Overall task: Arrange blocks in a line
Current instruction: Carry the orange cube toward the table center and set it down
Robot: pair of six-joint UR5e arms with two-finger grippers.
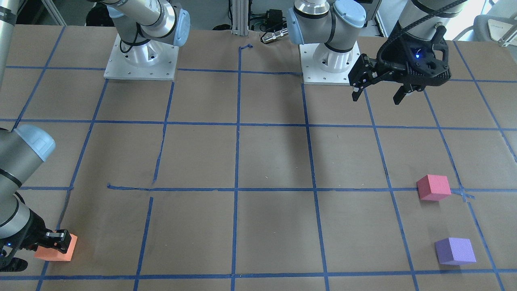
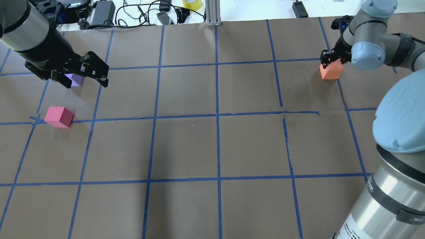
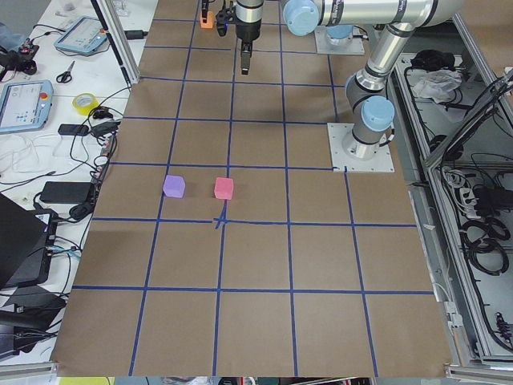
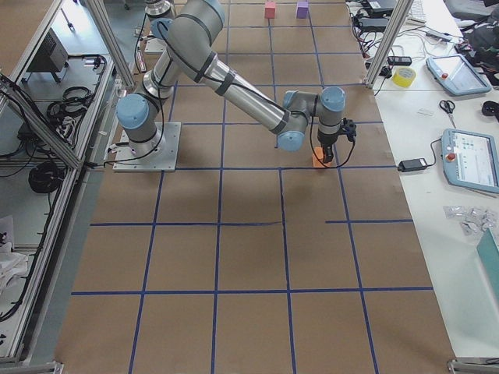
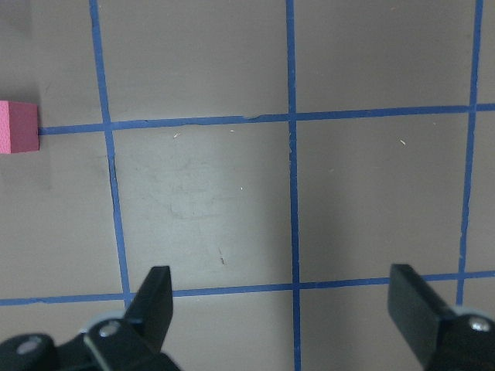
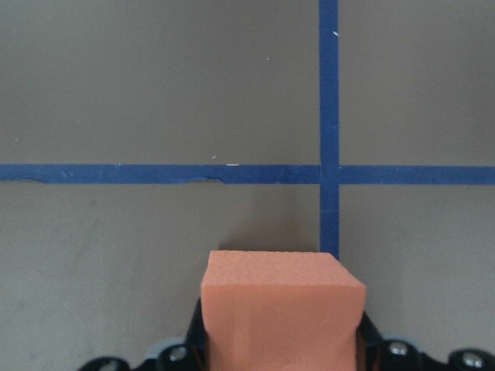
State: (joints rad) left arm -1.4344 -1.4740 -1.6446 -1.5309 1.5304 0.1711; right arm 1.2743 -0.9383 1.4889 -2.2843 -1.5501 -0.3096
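Note:
The robot's right gripper should set the orange block, now at the table's far end, down next to the middle blue tape line [image 1: 248, 223], toward the purple block.
The orange block [image 1: 56, 251] is at the table's far right end, between the fingers of my right gripper [image 1: 56, 242], which is shut on it at table level. It fills the bottom of the right wrist view [image 6: 282, 309], and it also shows in the overhead view [image 2: 331, 71]. The pinkish red block [image 1: 433, 187] and the purple block [image 1: 455, 251] stand apart on the robot's left side. My left gripper [image 1: 376, 99] is open and empty, raised above the table. In the overhead view it partly covers the purple block [image 2: 76, 80]. The pinkish red block sits at the left edge of the left wrist view [image 5: 17, 127].
Blue tape lines [image 2: 217, 114] divide the brown table into a grid. The two arm bases [image 1: 141, 60] [image 1: 329, 64] stand at the robot's edge. Cables, a power brick [image 2: 103, 13] and a tape roll [image 2: 192, 4] lie past the far edge, by a metal post [image 2: 212, 13].

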